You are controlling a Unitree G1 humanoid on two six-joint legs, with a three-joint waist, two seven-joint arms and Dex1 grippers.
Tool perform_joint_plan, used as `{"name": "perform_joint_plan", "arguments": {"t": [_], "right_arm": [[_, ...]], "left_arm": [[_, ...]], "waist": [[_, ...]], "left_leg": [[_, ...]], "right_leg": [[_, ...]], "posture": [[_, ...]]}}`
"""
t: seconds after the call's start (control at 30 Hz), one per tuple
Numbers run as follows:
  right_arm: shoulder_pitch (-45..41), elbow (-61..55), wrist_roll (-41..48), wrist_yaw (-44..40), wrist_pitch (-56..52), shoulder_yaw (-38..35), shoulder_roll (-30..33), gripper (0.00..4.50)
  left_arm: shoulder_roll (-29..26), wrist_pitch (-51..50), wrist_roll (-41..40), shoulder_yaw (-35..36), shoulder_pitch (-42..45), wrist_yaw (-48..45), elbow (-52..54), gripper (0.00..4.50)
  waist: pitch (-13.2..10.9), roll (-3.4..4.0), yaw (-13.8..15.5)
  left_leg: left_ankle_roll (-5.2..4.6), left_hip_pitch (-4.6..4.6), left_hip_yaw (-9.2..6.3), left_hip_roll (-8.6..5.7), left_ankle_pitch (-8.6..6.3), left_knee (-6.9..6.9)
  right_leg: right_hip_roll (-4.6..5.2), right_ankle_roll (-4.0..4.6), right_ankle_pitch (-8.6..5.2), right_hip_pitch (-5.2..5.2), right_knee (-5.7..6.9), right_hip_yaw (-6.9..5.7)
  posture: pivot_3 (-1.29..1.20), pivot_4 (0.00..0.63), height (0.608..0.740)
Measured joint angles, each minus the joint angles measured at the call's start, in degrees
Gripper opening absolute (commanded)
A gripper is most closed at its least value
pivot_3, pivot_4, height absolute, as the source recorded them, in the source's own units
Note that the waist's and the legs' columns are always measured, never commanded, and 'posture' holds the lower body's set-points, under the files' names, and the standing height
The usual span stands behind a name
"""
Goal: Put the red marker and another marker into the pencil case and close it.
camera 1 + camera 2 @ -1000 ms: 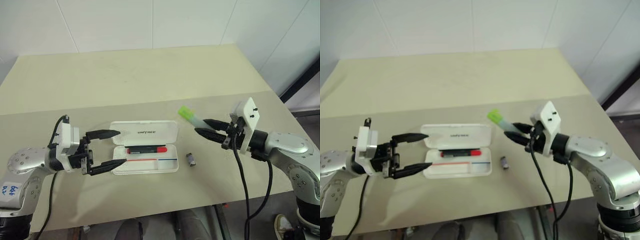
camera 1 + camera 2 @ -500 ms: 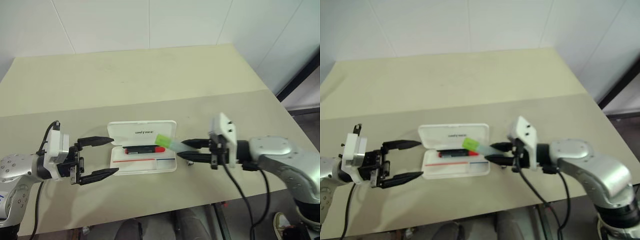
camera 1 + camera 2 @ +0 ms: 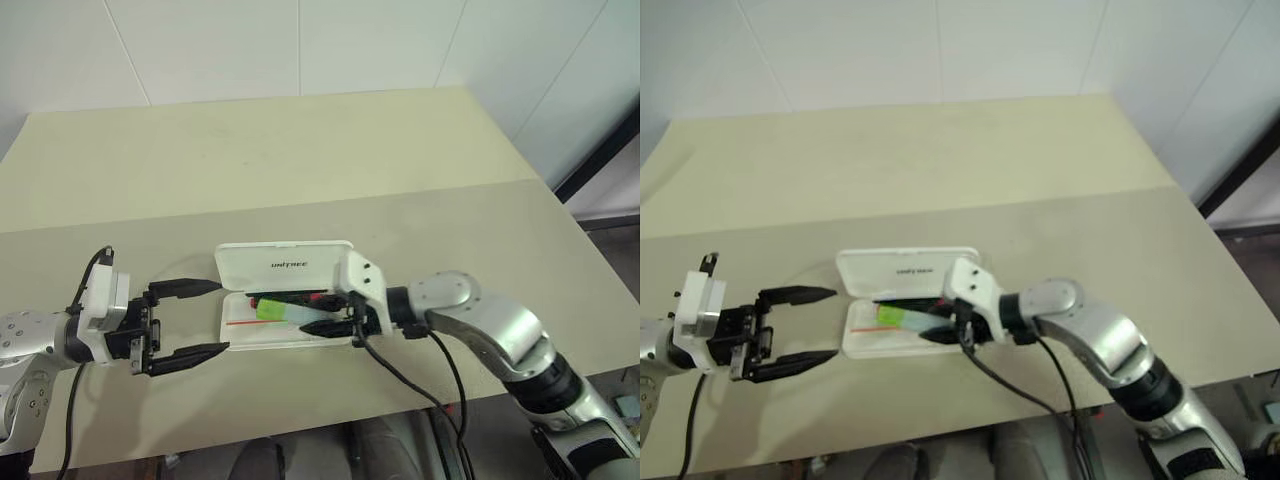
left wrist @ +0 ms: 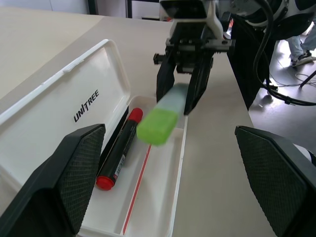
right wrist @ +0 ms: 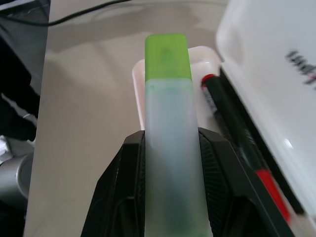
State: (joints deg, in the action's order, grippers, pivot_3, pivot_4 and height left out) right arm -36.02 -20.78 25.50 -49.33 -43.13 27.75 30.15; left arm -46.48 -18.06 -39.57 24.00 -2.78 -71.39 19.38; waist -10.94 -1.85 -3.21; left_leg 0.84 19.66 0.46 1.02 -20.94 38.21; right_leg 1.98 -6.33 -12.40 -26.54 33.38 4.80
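Observation:
I should use my right gripper to put the pale marker with the lime-green cap down in the tray (image 3: 268, 334) along the pencil case's front rim. That marker is held low over the tray.
The white pencil case (image 3: 250, 270) lies open on the table, its lid with black lettering folded back. The red marker (image 4: 118, 150) lies in the tray along the hinge side, partly hidden behind my right gripper in the eye views. My right gripper (image 3: 318, 314) is shut on another marker (image 5: 168, 113), pale with a lime-green cap (image 4: 158, 126). It holds this marker low over the tray, cap pointing towards the case's left end. My left gripper (image 3: 215, 316) stands open just left of the case with nothing between its fingers.
The beige table (image 3: 300, 150) stretches far back to a white wall. Its front edge runs close below the case. A black cable (image 3: 400, 375) hangs from my right wrist over that front edge.
My right gripper has swung left and down with the green-capped marker, from right of the case to over its tray. The left gripper has stayed open beside the case.

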Motion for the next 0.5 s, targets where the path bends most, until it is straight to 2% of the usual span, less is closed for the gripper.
{"name": "perform_joint_plan", "arguments": {"t": [0.27, 0.5], "right_arm": [[-4.3, 6.0, -6.0, -4.9, 5.8, 3.7, -4.8, 1.10], [-7.5, 9.9, -8.4, -7.5, 8.0, 4.0, -9.1, 1.10]], "left_arm": [[0.1, 0.1, 0.0, 0.0, 0.0, 0.6, 0.1, 4.50], [0.3, 0.2, 0.0, 0.0, -0.2, 0.8, 0.2, 4.50]], "waist": [[0.0, 0.01, 0.0], [0.0, 0.01, 0.0]], "left_leg": [[0.01, 0.01, -0.01, -0.12, 0.00, 0.13], [0.11, -0.01, -0.06, -0.08, -0.02, 0.14]], "right_leg": [[0.63, 0.06, -0.03, -0.04, 0.16, -1.20], [0.71, 0.27, -0.13, -0.05, 0.32, -1.57]], "posture": [[0.00, 0.150, 0.740], [0.00, 0.150, 0.740]]}}
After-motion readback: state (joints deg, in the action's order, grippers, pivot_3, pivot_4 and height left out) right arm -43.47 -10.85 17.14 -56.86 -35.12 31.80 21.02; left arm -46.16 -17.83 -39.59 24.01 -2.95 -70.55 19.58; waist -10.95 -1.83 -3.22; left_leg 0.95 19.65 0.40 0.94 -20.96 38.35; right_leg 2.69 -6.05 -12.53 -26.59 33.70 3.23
